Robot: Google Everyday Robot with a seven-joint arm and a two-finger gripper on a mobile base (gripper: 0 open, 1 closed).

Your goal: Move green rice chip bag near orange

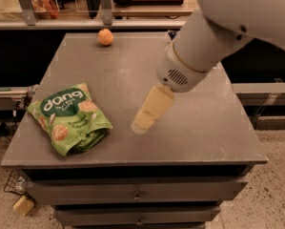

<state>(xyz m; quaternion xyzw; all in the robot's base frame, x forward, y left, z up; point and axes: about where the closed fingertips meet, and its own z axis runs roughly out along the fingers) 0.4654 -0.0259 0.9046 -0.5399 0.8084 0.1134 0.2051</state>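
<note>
I will next move my gripper to the middle of the green rice chip bag [73, 116], beside its "dang" oval, and close it there.
The green rice chip bag [69, 118] lies flat on the grey table [118, 70] near its front left corner, with the "dang" oval facing up. The orange [105, 36] sits near the table's far edge, left of centre, well apart from the bag. My gripper [142, 123] hangs from the big white arm [213, 32] that reaches in from the upper right. It points down and to the left over the middle of the table, to the right of the bag and not touching it. It holds nothing that I can see.
A dark blue chip bag is almost wholly hidden behind the arm; only a dark corner [172, 34] shows just left of the arm, near the table's far edge. A rail with glass [85, 24] runs behind the table. Drawers [137, 193] sit under the top.
</note>
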